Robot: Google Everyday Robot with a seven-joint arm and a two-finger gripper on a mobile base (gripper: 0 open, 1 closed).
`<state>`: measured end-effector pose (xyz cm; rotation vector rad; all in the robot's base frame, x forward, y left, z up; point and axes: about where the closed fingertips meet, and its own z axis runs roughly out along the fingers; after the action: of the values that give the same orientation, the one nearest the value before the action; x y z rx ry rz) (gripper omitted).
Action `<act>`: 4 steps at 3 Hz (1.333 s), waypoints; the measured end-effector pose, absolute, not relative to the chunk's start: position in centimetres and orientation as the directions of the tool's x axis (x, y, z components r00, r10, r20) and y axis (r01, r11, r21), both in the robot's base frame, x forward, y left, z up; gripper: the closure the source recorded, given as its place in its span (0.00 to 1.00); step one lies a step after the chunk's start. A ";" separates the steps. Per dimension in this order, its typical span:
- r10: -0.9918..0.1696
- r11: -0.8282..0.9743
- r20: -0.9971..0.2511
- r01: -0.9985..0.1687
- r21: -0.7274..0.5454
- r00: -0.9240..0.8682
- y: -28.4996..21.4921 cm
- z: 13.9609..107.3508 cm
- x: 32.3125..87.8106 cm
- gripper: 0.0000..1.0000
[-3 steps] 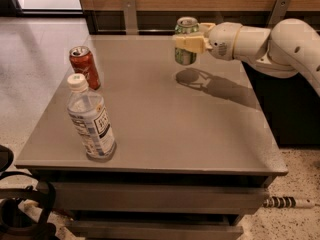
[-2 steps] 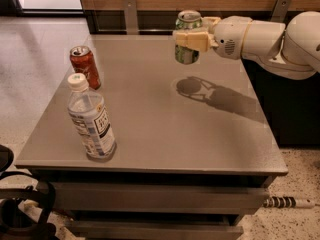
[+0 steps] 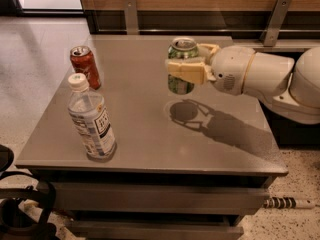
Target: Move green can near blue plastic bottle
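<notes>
Next, my gripper lets go of the green can near the table's front edge (image 3: 144, 144), beside the base of the clear plastic bottle.
The green can (image 3: 181, 83) hangs upright in the air above the middle of the grey table (image 3: 145, 134), with its shadow on the tabletop below it. My gripper (image 3: 183, 66) reaches in from the right and is shut on the can, its cream fingers (image 3: 187, 72) wrapped across the can's upper half. The clear plastic bottle (image 3: 91, 118) stands upright near the table's front left edge, well to the left of the can and gripper.
A red-brown can (image 3: 85, 67) stands upright behind the bottle at the table's left side. My white arm (image 3: 260, 79) stretches over the table's right side. A wood-panelled wall with metal brackets (image 3: 131, 15) runs behind the table. Dark base parts sit at lower left.
My gripper has carried the green can higher off the table and to the left, toward the table's middle. The bottle and the red-brown can have not moved.
</notes>
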<state>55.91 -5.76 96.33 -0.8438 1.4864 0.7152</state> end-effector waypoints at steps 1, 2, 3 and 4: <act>-0.089 0.539 -0.996 -0.842 -0.023 -0.030 -4.0 94.2 52.4 1.00; -0.105 0.478 -0.994 -0.878 -0.034 -0.018 -1.3 91.8 50.1 1.00; -0.117 0.404 -0.993 -0.914 -0.031 -0.019 1.3 90.1 48.8 1.00; -0.116 0.351 -0.993 -0.936 -0.009 -0.034 3.1 88.4 48.0 1.00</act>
<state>48.01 3.11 88.40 -1.0168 1.4542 0.8889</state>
